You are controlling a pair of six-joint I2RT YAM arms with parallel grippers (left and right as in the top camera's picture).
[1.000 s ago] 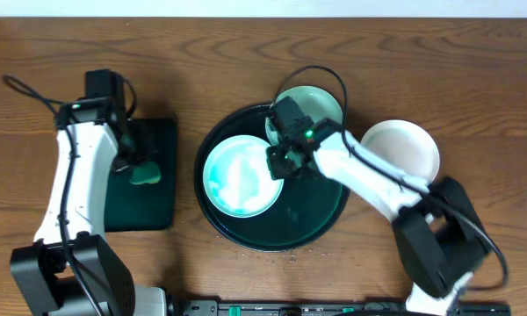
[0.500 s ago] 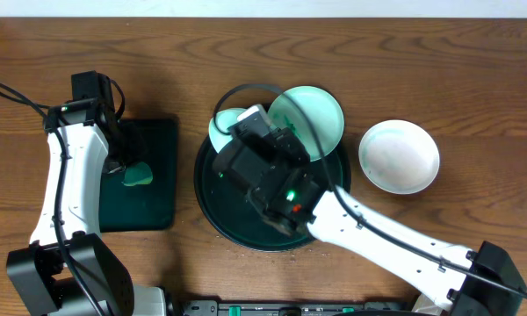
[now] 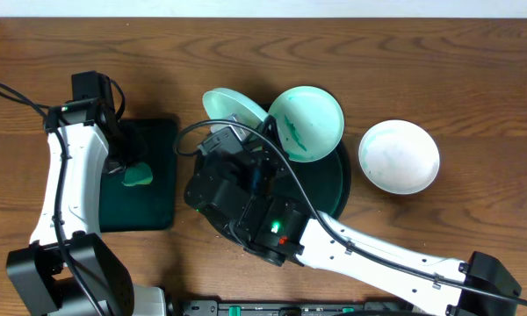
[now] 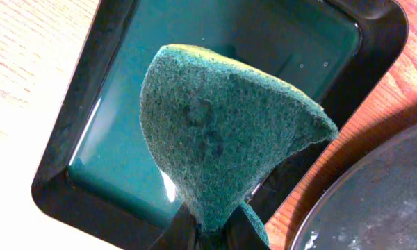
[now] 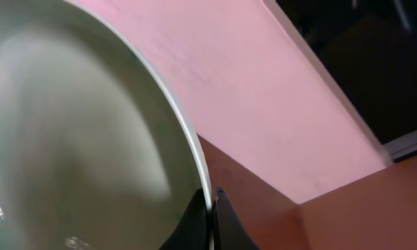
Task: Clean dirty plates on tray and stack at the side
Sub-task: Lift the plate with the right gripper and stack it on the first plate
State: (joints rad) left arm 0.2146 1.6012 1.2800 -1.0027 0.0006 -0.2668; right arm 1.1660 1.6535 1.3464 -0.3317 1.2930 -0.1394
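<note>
My right gripper needs to set the pale mint plate down on top of the white plate (image 3: 398, 155) on the table and let go of it.
My right gripper (image 5: 210, 208) is shut on the rim of a pale mint plate (image 5: 76, 153) and holds it tilted in the air. In the overhead view this plate (image 3: 231, 105) shows above the far left rim of the round dark tray (image 3: 335, 189), with the raised right arm covering most of the tray. A second plate (image 3: 307, 123) with teal smears leans on the tray's far rim. A third, white plate (image 3: 399, 156) sits on the table to the right. My left gripper (image 4: 212, 232) is shut on a green sponge (image 4: 222, 132).
The sponge (image 3: 141, 176) hangs over a rectangular dark green tray (image 3: 162, 206) holding teal liquid (image 4: 104, 90) at the left. The round tray's rim (image 4: 375, 201) lies just right of it. A black cable loops over the right arm.
The right arm has lifted the plate off the round tray and swung it up toward the camera and the far left. The left arm has barely moved.
</note>
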